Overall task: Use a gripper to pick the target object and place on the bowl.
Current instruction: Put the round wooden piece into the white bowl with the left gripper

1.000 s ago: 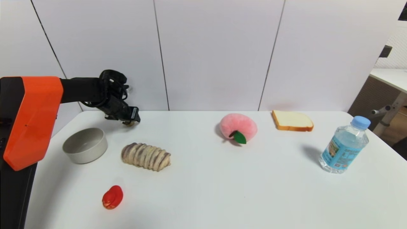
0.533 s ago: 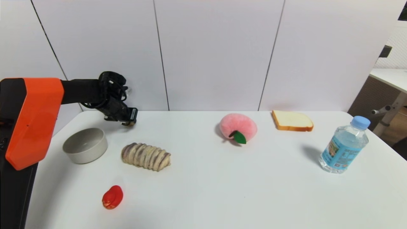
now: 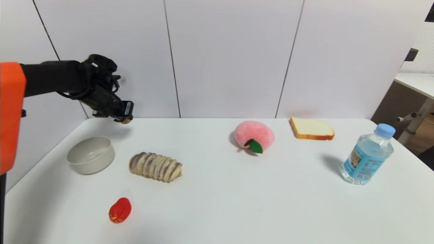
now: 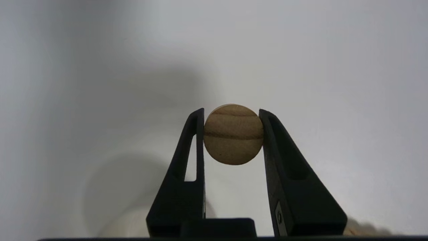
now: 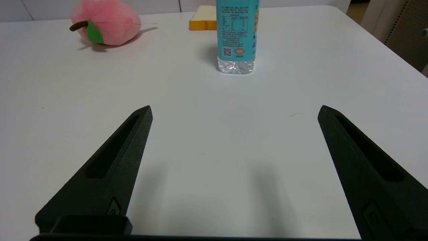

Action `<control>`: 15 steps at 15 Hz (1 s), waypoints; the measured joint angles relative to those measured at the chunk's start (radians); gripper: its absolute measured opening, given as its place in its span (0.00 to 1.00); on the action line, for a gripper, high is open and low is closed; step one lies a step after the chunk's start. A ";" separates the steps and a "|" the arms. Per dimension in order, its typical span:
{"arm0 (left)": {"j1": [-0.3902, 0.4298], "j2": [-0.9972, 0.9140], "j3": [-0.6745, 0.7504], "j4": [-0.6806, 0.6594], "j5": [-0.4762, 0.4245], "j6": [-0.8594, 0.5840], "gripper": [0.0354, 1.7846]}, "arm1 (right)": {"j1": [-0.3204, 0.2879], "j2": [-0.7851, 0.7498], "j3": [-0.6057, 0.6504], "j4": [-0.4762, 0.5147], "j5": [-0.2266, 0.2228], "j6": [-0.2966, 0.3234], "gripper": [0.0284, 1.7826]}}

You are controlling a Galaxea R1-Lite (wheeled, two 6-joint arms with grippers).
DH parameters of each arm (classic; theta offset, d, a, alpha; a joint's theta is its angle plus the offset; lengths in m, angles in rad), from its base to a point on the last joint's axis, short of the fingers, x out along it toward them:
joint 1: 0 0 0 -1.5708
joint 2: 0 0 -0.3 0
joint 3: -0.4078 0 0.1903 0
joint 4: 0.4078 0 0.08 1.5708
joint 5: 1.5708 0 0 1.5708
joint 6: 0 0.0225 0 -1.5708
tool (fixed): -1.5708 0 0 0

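Next, my left gripper lets go of the round wooden piece inside the beige-grey bowl (image 3: 83,160), on the side that is farthest away from the bread roll. The wooden piece is still held above the tabletop, beyond the bowl.
My left gripper (image 3: 124,119) is shut on the target object (image 4: 233,134), a small tan-brown round nugget with faint ridges, and holds it in the air above the table's far left edge. The nugget peeks out under the claw in the head view (image 3: 126,121). The beige-grey bowl (image 3: 91,154) stands on the table, nearer than the gripper and a little to its left, empty. In the left wrist view the bowl's rim (image 4: 133,219) shows faintly behind the left finger. My right gripper (image 5: 234,112) is open and empty, low over bare table on the right.
A striped bread roll (image 3: 155,166) lies right of the bowl. A small red piece (image 3: 119,210) lies near the front left. A pink plush peach (image 3: 254,135), a bread slice (image 3: 311,128) and a water bottle (image 3: 368,154) are to the right. A white wall stands behind the table.
My left gripper has risen and moved left with the nugget in it, from just above the table behind the bread roll to higher up beyond the bowl. Nothing else has moved.
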 joint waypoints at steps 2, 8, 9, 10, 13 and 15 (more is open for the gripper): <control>0.010 -0.103 0.015 0.075 0.053 -0.017 0.27 | 0.000 0.000 0.000 0.000 0.000 0.000 0.96; 0.045 -0.325 0.159 0.230 0.154 -0.040 0.27 | 0.000 0.000 0.000 0.000 0.000 0.000 0.96; 0.047 -0.344 0.211 0.224 0.171 -0.051 0.27 | 0.000 0.000 0.000 0.000 0.000 -0.001 0.96; 0.049 -0.357 0.252 0.214 0.179 -0.065 0.27 | 0.000 0.000 0.000 0.000 0.000 0.000 0.96; 0.053 -0.375 0.377 0.150 0.188 -0.081 0.27 | 0.000 0.000 0.000 0.000 0.000 0.000 0.96; 0.057 -0.374 0.466 0.060 0.187 -0.084 0.27 | 0.000 0.000 0.000 0.000 0.000 0.000 0.96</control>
